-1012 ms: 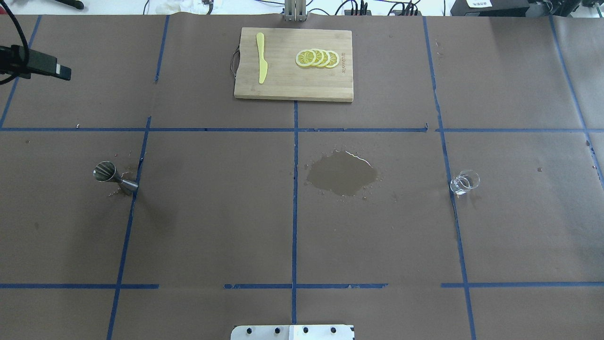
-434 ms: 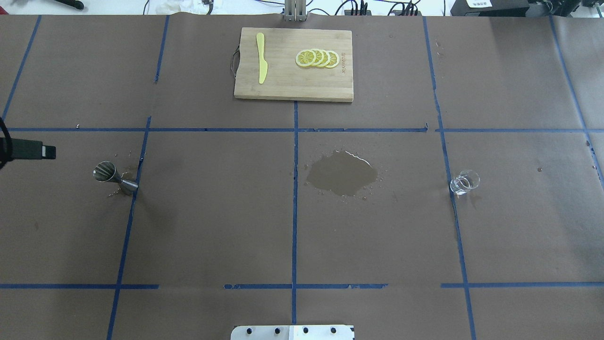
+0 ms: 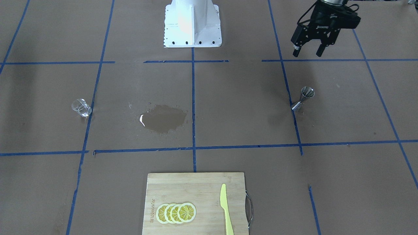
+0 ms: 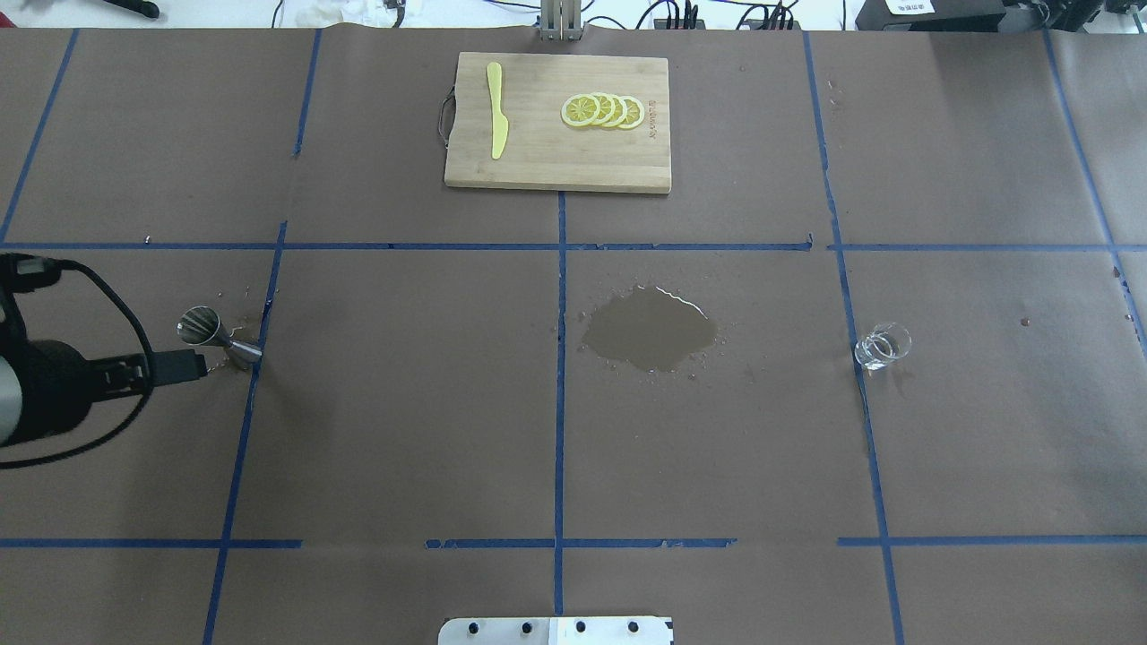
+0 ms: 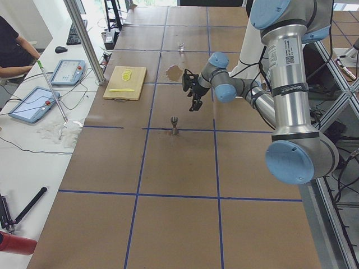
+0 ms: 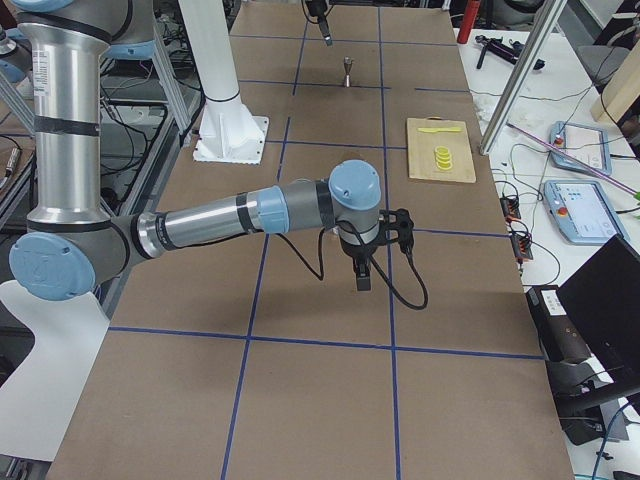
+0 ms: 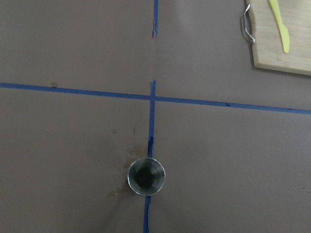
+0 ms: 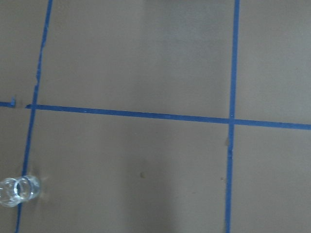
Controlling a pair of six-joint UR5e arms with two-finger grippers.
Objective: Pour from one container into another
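Note:
Next, my left gripper should go to the narrow middle [image 3: 300, 101] of the steel jigger, below its wide upper opening, and close there.
The steel jigger [image 3: 303, 98] stands upright on a blue tape line at the robot's left side of the table, also seen as the jigger [image 4: 215, 336] and from straight above as the jigger [image 7: 146, 175]. My left gripper [image 3: 307, 52] hangs open and empty above the table, on the base side of the jigger and apart from it. The clear glass cup [image 4: 882, 346] stands far off on the right side, also seen as the cup [image 8: 17, 190]. My right gripper [image 6: 362, 275] shows only in the exterior right view, hanging open and empty above the table.
A wet puddle [image 4: 650, 330] darkens the paper at mid-table. A wooden cutting board [image 4: 557, 170] with lemon slices [image 4: 602, 110] and a yellow knife [image 4: 495, 109] lies at the far centre. The left arm [image 4: 54, 394] enters at the left edge.
In the overhead view the left arm has swept from the far left corner towards the robot and now sits beside the jigger. The cup and the jigger have not moved.

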